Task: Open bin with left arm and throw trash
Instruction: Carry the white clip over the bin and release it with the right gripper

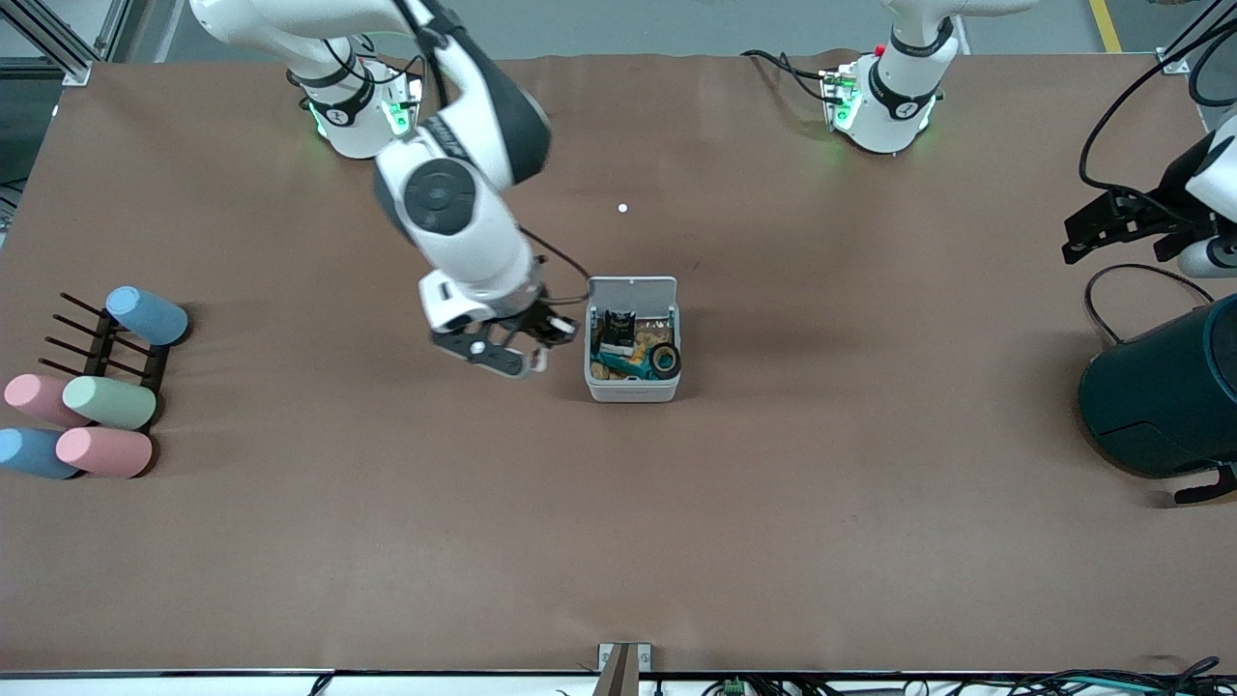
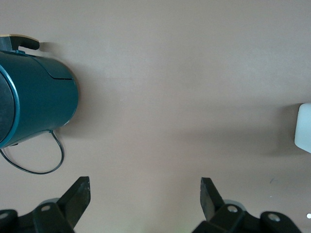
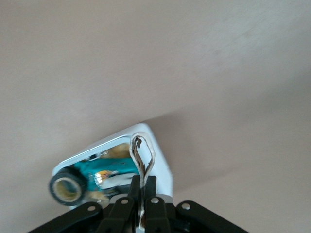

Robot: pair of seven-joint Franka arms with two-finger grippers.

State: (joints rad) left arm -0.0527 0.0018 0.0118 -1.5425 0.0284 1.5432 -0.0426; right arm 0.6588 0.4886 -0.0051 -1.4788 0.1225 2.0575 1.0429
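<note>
Next, my right gripper lets go of the wide white loop on top of the black wrapper packet (image 1: pixel 621 326) (image 3: pixel 128 192) in the white bin.
The white bin (image 1: pixel 633 390) stands mid-table. Inside lie a black wrapper packet (image 1: pixel 618 330), a black tape roll (image 1: pixel 665 360) and a teal wrapper. My right gripper (image 1: pixel 534 354) hangs just beside the bin, toward the right arm's end. In the right wrist view it (image 3: pixel 142 180) is shut on the wide white loop (image 3: pixel 142 154), with the bin's wall (image 3: pixel 164 170) and the tape roll (image 3: pixel 65 187) below. My left gripper (image 1: pixel 1071 249) waits above bare table beyond the big teal cylinder, open and empty (image 2: pixel 144 187). The bin's corner (image 2: pixel 303 128) shows in the left wrist view.
The big dark teal cylinder (image 1: pixel 1160 396) lies at the left arm's end, also in the left wrist view (image 2: pixel 39 104), with a thin black cable. Several pastel cylinders (image 1: pixel 108 401) rest on a black rack (image 1: pixel 92 338) at the right arm's end. A small white speck (image 1: pixel 622 208) lies farther than the bin.
</note>
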